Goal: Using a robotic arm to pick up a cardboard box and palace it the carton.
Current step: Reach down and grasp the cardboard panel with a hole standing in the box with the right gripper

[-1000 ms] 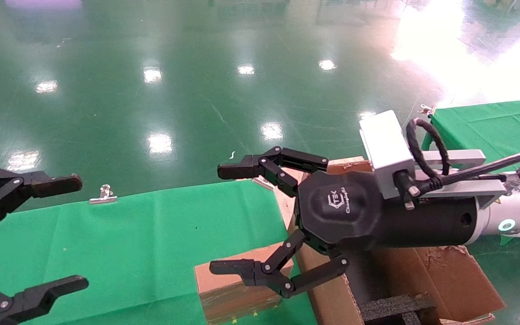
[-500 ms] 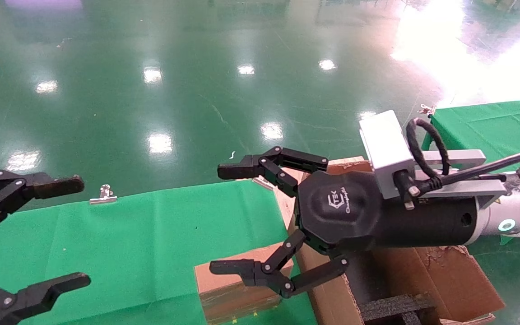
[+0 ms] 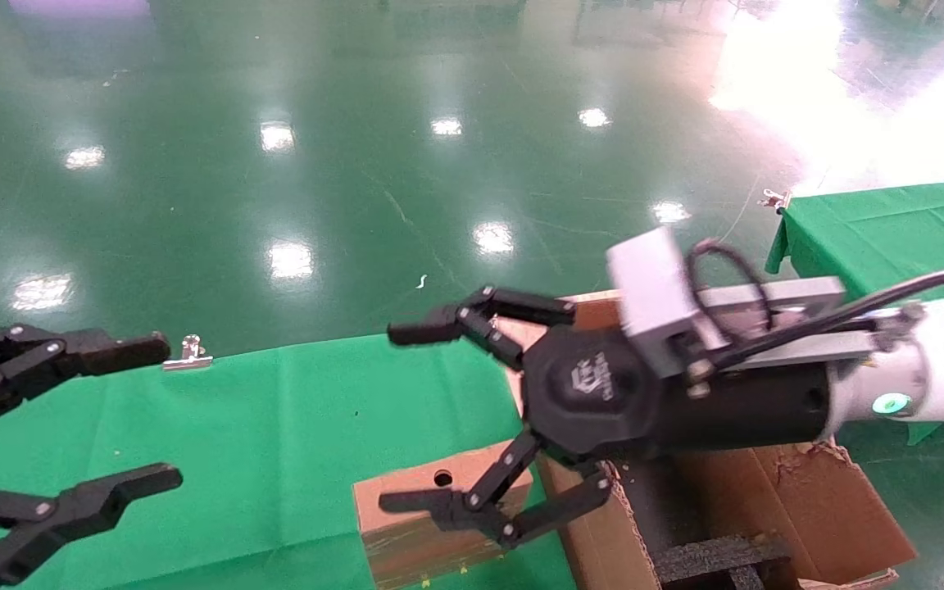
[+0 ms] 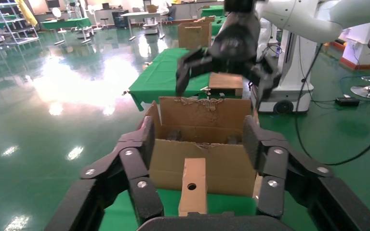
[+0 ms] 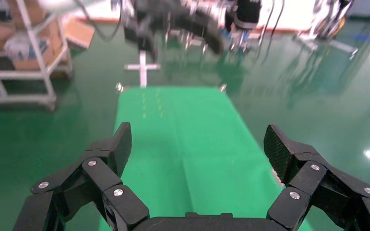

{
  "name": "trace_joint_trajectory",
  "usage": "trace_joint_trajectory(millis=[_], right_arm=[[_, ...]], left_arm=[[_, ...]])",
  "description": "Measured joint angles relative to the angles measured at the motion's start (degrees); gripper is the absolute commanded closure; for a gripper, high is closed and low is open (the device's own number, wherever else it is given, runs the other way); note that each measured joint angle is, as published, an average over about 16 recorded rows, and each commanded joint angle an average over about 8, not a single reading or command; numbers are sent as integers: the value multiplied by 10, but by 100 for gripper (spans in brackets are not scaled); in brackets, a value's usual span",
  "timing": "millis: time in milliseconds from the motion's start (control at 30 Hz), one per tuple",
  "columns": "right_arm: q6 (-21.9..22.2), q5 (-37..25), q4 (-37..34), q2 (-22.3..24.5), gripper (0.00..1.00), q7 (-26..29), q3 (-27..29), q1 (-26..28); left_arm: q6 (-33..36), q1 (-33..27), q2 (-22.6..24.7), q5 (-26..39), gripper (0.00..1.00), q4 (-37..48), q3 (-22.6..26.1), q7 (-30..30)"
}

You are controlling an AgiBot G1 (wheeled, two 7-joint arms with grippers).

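The robot's right gripper needs to close on the carton-side end (image 3: 479, 465) of the small cardboard box, across the box's top just beside the round hole.
The small cardboard box (image 3: 427, 524), with a round hole in its top, lies on the green cloth right beside the big torn-flapped carton (image 3: 775, 500). My right gripper (image 3: 405, 418), on the white robotic arm (image 3: 931, 381), is open and empty and hangs above the box. My left gripper (image 3: 159, 414) is open and empty at the table's left end. The left wrist view shows the box (image 4: 192, 185) ahead of the left gripper (image 4: 198, 140), against the carton wall (image 4: 221, 163). The right wrist view shows the right gripper (image 5: 200, 144) open over green cloth; the box is hidden there.
The green-clothed table (image 3: 275, 426) has a metal clip (image 3: 188, 354) on its far edge. Black foam inserts (image 3: 718, 557) sit inside the carton. A second green table (image 3: 890, 221) stands at the back right. Shiny green floor lies beyond.
My right gripper has shifted left and slightly down, uncovering the hole in the box's top. My left gripper has moved a little to the right. The box has not moved.
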Motion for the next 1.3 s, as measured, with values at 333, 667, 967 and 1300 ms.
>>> trace_joint_trajectory(millis=[333, 667, 967, 1300], right_arm=[[-21, -137, -56, -53, 0, -8, -88, 97], [-28, -255, -145, -126, 0, -40, -200, 195], [-31, -312, -237, -192, 0, -78, -295, 270], [-32, -329, -317, -247, 0, -124, -389, 323]], left_arm=[[0, 0, 0, 0, 100, 0, 0, 0], [0, 0, 0, 0, 100, 0, 0, 0], [0, 0, 0, 0, 100, 0, 0, 0], [0, 0, 0, 0, 100, 0, 1, 0]])
